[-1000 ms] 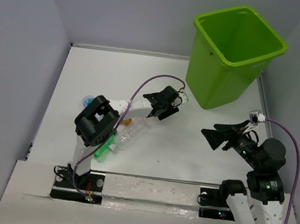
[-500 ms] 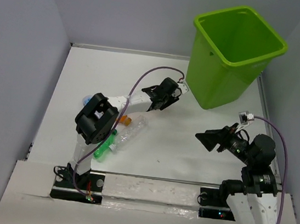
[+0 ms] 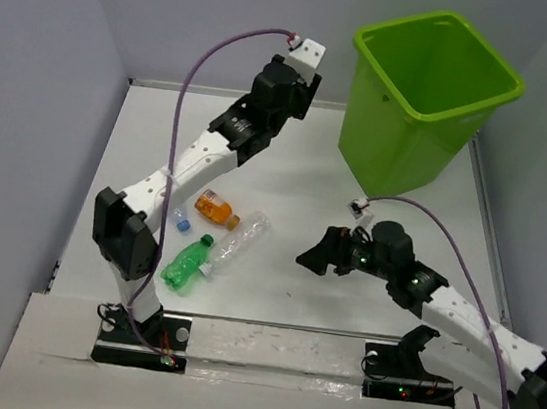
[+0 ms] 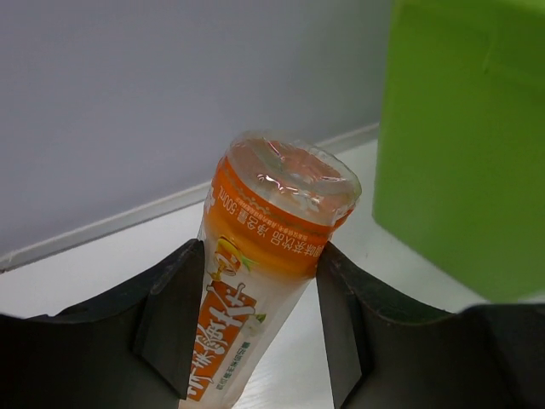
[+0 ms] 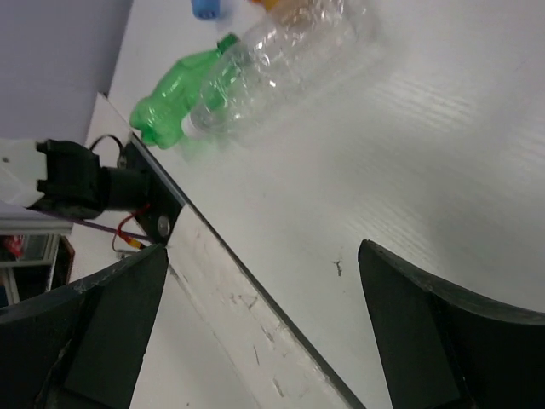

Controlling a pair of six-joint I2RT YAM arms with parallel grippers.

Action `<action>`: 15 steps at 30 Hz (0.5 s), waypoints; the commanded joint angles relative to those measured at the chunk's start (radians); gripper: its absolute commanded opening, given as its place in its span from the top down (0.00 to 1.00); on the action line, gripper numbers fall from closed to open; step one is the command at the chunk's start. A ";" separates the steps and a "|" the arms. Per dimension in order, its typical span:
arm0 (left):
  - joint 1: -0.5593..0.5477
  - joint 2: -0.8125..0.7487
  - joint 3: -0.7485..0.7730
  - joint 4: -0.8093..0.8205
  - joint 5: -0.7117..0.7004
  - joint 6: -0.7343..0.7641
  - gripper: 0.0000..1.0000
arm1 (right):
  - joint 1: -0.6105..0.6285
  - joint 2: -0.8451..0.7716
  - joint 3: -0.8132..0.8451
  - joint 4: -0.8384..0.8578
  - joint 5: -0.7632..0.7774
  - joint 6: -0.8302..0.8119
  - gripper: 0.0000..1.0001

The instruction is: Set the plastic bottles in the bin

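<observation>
My right gripper should close its fingers on the bottom end (image 3: pixel 256 225) (image 5: pixel 345 27) of the clear bottle that is lying next to the green bottle, at the end opposite its cap.
My left gripper (image 3: pixel 295 84) is raised high at the back, left of the lime-green bin (image 3: pixel 434 95). In the left wrist view it (image 4: pixel 260 260) is shut on a clear bottle with an orange and white label (image 4: pixel 277 213), its bottom end toward the back wall; the bin's side (image 4: pixel 464 145) is to the right. On the table lie an orange bottle (image 3: pixel 215 207), a clear bottle (image 3: pixel 239 242), a green bottle (image 3: pixel 185 264) and a small blue-capped bottle (image 3: pixel 181 220). My right gripper (image 3: pixel 313 257) is open and empty, right of them. The right wrist view shows the green bottle (image 5: pixel 174 102) and the clear bottle (image 5: pixel 272 60) ahead.
Grey walls close the table on the left, back and right. The table's near edge, a white strip (image 5: pixel 247 315), and the left arm's base (image 5: pixel 85 183) show in the right wrist view. The bin stands in the back right corner.
My left arm has risen from the table and swung toward the back, beside the bin, with the orange-labelled bottle. My right arm has stretched left and down toward the table's middle.
</observation>
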 commanded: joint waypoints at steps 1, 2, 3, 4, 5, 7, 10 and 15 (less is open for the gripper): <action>-0.001 -0.234 -0.057 0.084 0.006 -0.207 0.70 | 0.201 0.252 0.097 0.214 0.358 0.069 0.00; -0.001 -0.265 -0.075 0.086 0.014 -0.208 0.70 | 0.224 0.307 0.126 0.214 0.390 0.073 0.00; -0.001 -0.291 -0.094 0.113 0.022 -0.249 0.70 | 0.247 0.413 0.193 0.214 0.442 0.075 0.00; -0.001 -0.348 -0.144 0.126 0.028 -0.284 0.70 | 0.278 0.465 0.230 0.205 0.500 0.076 0.00; -0.001 -0.376 -0.170 0.132 0.030 -0.299 0.70 | 0.290 0.514 0.267 0.201 0.527 0.078 0.00; -0.001 -0.429 -0.256 0.152 0.034 -0.327 0.70 | 0.304 0.650 0.356 0.194 0.577 0.081 0.00; -0.001 -0.520 -0.374 0.195 0.080 -0.381 0.70 | 0.304 0.734 0.404 0.220 0.627 0.090 0.00; -0.001 -0.624 -0.500 0.218 0.094 -0.413 0.69 | 0.304 0.846 0.485 0.237 0.590 0.110 0.00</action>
